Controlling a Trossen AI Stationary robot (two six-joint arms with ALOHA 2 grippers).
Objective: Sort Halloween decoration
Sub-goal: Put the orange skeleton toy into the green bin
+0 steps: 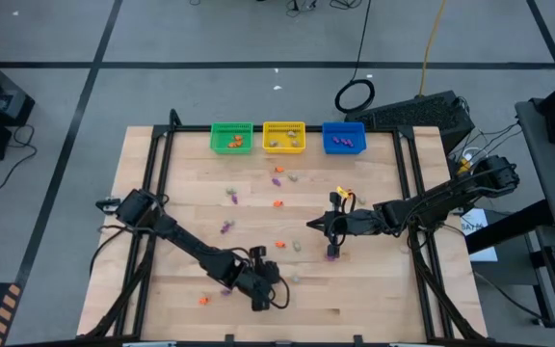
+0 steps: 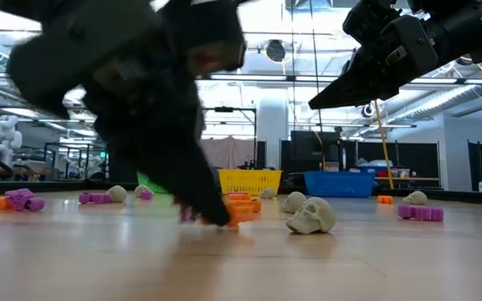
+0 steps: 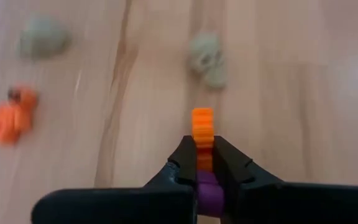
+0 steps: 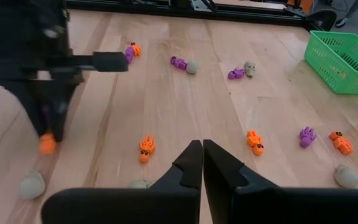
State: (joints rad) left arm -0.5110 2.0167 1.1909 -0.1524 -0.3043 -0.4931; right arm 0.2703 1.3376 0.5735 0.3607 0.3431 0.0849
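Note:
I have a purple trinket behind the orange trinket pinched in my left gripper, so next I open it, leave the purple one and take only the orange one point(image 3: 202, 129).
Small orange, purple and beige trinkets lie scattered on the wooden table point(image 1: 374, 289), such as a purple one point(image 1: 225, 227), an orange one point(image 1: 277, 204) and a beige skull point(image 2: 312, 215). My left gripper point(image 1: 258, 294) point(image 3: 202, 146) is low over the table's near middle, shut on an orange trinket point(image 3: 202, 124) and a purple one. My right gripper point(image 1: 311, 225) point(image 4: 196, 149) hangs raised right of the table's middle, shut and empty; it also shows in the low view point(image 2: 320, 102). A purple trinket point(image 1: 332, 253) lies just nearer than it. My left gripper pinches an orange trinket and a purple one between its two fingers. The purple one sits back between the fingers and the orange one sticks out past the tips. The fingers point(image 2: 207, 205) slant down from above. Whether the orange one touches the table, I cannot tell.
Green point(image 1: 231, 137), yellow point(image 1: 283, 137) and blue point(image 1: 344, 137) baskets stand in a row at the far edge, each holding a few trinkets. A skull point(image 3: 207, 59), another beige piece point(image 3: 42, 40) and an orange trinket point(image 3: 11, 115) lie beyond my left gripper.

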